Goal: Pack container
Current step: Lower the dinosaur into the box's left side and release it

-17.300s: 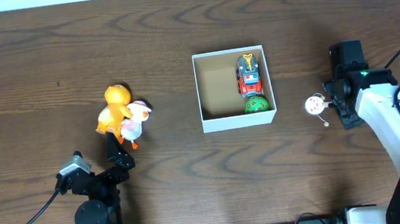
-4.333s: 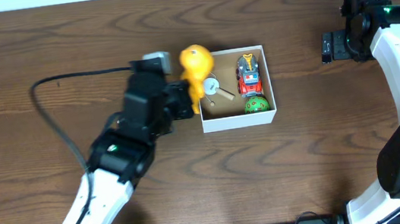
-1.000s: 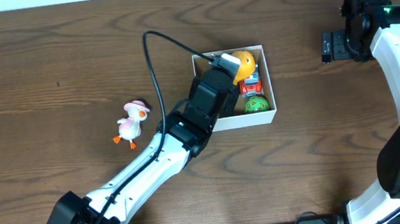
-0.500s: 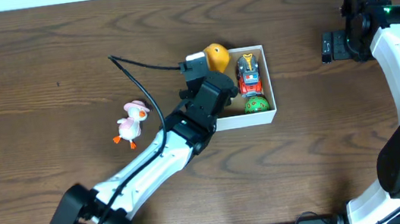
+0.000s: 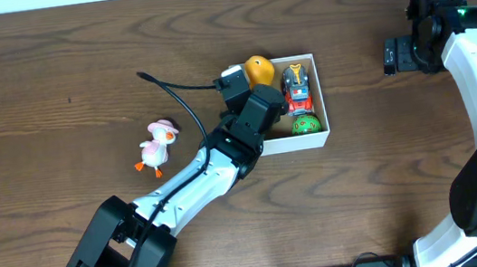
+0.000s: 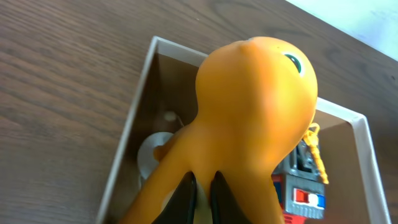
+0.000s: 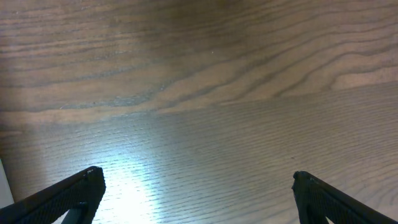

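Note:
Next, I let go of the orange rubber toy with my left gripper in the container (image 5: 266,109) (image 6: 208,190), between the red truck and the white round toy.
The container (image 5: 286,146) is a white-walled square box with a tan floor, near the table's middle. My left gripper (image 6: 202,180) is shut on an orange rubber toy (image 6: 255,118), which it holds at the container's far-left corner (image 5: 254,68). The toy's round head points away from the fingers. Whether it touches the floor I cannot tell. Inside lie a red toy truck (image 5: 297,90), a green ball (image 5: 306,125) and a small white round toy (image 6: 149,152), partly hidden by the orange toy. My right gripper (image 5: 390,55) stands open and empty above bare wood (image 7: 196,186), far right of the container.
A small white duck with a pink hat (image 5: 156,146) lies on the table left of the container. The left arm's black cable (image 5: 175,100) loops over the table between the duck and the box.
The left gripper has carried the orange toy from beside the duck on the table to the box's far-left corner. The right arm has moved and risen.

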Controlling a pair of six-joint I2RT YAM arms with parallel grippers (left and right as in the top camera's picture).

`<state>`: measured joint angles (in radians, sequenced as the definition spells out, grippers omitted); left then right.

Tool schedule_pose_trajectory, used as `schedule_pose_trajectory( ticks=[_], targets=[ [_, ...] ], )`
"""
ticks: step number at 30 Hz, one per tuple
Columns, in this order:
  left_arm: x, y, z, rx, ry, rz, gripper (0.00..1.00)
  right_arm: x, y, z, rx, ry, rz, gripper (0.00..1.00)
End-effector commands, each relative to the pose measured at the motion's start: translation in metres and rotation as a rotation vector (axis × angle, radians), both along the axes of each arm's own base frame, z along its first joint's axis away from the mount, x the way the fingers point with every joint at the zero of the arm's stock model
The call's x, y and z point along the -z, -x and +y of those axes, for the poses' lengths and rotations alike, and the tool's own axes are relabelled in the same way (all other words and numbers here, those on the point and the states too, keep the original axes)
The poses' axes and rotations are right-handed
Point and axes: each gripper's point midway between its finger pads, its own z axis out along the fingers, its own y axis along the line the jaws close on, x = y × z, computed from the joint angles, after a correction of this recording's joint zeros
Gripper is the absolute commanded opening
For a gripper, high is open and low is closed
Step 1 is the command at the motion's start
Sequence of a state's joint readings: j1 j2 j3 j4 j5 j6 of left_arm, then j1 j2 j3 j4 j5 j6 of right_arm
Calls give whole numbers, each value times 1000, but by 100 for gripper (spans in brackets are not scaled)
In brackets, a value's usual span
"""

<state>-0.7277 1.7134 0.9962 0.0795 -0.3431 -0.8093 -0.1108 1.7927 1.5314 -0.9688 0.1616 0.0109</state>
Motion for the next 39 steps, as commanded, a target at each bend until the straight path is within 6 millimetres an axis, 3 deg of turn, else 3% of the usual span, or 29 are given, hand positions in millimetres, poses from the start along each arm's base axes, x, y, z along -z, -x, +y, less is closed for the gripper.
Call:
schedule_pose_trajectory(
  ticks=[1, 11, 19, 26, 29, 32, 34, 39],
  targets=[
    [-17, -8, -12, 12, 50, -23, 6, -5, 1, -3, 1, 10, -11, 99],
    [5, 12, 8, 4, -60, 94, 6, -5, 1, -4, 1, 10, -11, 99],
    [-19, 14, 17, -18, -56, 57, 6, -5, 1, -4, 1, 10, -11, 99],
    [-16, 17, 24, -31, -87, 72, 6, -5, 1, -4, 1, 10, -11, 99],
    [-14, 18, 27, -39, -101, 75, 17, -5, 1, -4, 1, 10, -11, 99],
    [-15, 18, 27, -39, -100, 73, 47, -5, 1, -4, 1, 10, -11, 99],
    [-16, 16, 28, -46, -101, 67, 57, -5, 1, -4, 1, 10, -11, 99],
    [-22, 11, 37, -89, -138, 28, 59, -5, 1, -3, 1, 10, -11, 99]
  ],
)
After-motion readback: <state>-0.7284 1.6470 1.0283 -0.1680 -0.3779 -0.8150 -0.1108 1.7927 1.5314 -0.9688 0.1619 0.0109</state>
